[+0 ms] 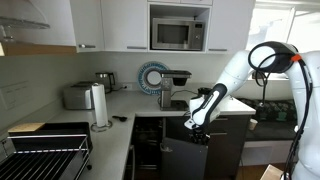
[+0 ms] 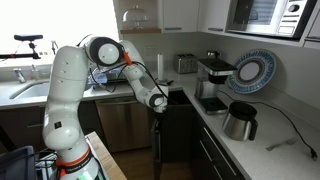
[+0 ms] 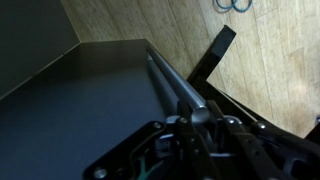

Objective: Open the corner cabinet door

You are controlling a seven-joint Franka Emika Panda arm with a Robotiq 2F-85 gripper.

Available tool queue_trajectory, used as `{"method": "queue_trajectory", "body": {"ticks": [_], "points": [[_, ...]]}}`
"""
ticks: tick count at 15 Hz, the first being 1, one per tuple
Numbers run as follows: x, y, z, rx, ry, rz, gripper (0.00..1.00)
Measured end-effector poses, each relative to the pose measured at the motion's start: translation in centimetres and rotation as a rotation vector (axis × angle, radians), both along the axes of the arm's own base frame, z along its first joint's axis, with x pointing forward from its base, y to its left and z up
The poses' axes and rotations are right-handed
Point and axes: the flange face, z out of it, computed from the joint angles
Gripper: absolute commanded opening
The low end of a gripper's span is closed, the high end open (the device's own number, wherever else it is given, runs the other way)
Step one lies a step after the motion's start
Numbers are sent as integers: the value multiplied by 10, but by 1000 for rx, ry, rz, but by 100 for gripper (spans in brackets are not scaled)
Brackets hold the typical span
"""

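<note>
My gripper has the bar handle now. It will let go of it in front of the dark cabinet below the kettle point(image 1: 213, 129), with the door swung wider.
The corner cabinet door point(image 3: 80, 110) is a flat dark panel with a round metal bar handle point(image 3: 172, 78) along its edge. In both exterior views the door point(image 1: 203, 155) point(image 2: 156, 140) stands swung out from the counter corner, and the cabinet's dark inside point(image 1: 150, 145) shows. My gripper point(image 3: 195, 125) has a finger on each side of the handle's near end and is shut on it. In the exterior views the gripper point(image 1: 196, 121) point(image 2: 157, 102) sits at the door's top edge, just below counter height.
On the counter are a toaster point(image 1: 77, 97), a paper towel roll point(image 1: 99, 105), a coffee machine point(image 2: 214, 80), a kettle point(image 2: 240, 120) and a blue-rimmed plate point(image 2: 250, 72). A dish rack point(image 1: 40, 150) is at the front. A wood floor point(image 3: 270, 60) lies under the door.
</note>
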Motion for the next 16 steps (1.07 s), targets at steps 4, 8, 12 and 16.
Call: {"method": "queue_trajectory", "body": {"ticks": [4,8,12,16], "points": [[-9,-20,-1,-28,0,47,21],[-10,-20,-1,-29,0,49,21],[-10,-18,-1,-24,-1,64,5],[-8,-25,-1,-35,-42,143,5]]}}
